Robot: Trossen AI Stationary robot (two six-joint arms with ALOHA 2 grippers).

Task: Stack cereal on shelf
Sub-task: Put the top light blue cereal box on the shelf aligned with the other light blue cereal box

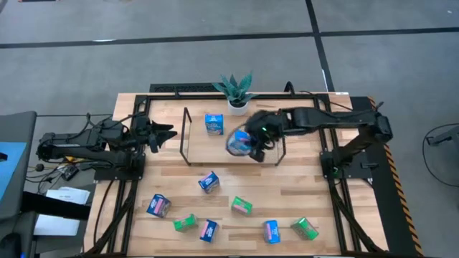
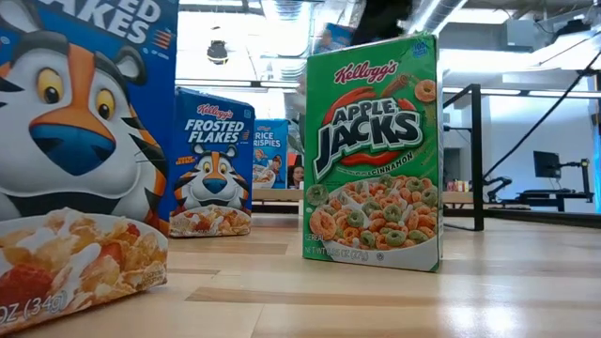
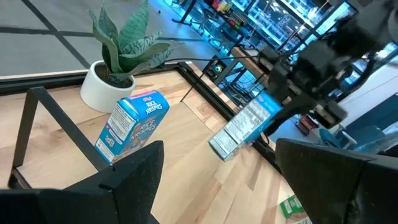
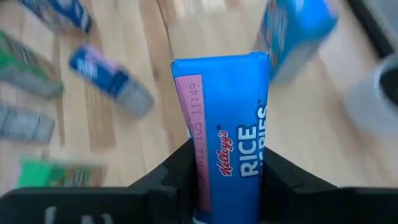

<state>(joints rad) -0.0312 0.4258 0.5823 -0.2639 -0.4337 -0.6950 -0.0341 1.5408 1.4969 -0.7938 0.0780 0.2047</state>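
My right gripper needs to release its blue cereal box on the shelf board (image 1: 215,138) (image 4: 247,38) in front of the standing box.
The shelf (image 1: 201,148), a light board in a black wire frame, sits at the table's middle back. One blue cereal box (image 1: 214,123) stands upright on its board, also visible in the left wrist view (image 3: 132,124). My right gripper (image 1: 256,148) is over the shelf's right part, shut on another blue cereal box (image 1: 240,142). Several more cereal boxes, blue (image 1: 209,181) and green (image 1: 242,206), lie loose on the near half of the table. My left gripper (image 1: 169,134) waits open just left of the shelf. My right gripper pinches the blue box (image 4: 227,124) between its two fingers, one on each side near one end (image 4: 200,167). The fingers slant down from the table's right side, and the box sticks out ahead of them. The box (image 3: 244,127) is tilted and lifted clear above the shelf board.
A potted plant (image 1: 237,92) stands just behind the shelf. The shelf's upright wire ends (image 1: 185,136) rise at its left and right. In the low view a green box (image 2: 373,150) and big blue boxes (image 2: 211,160) stand close to the camera.
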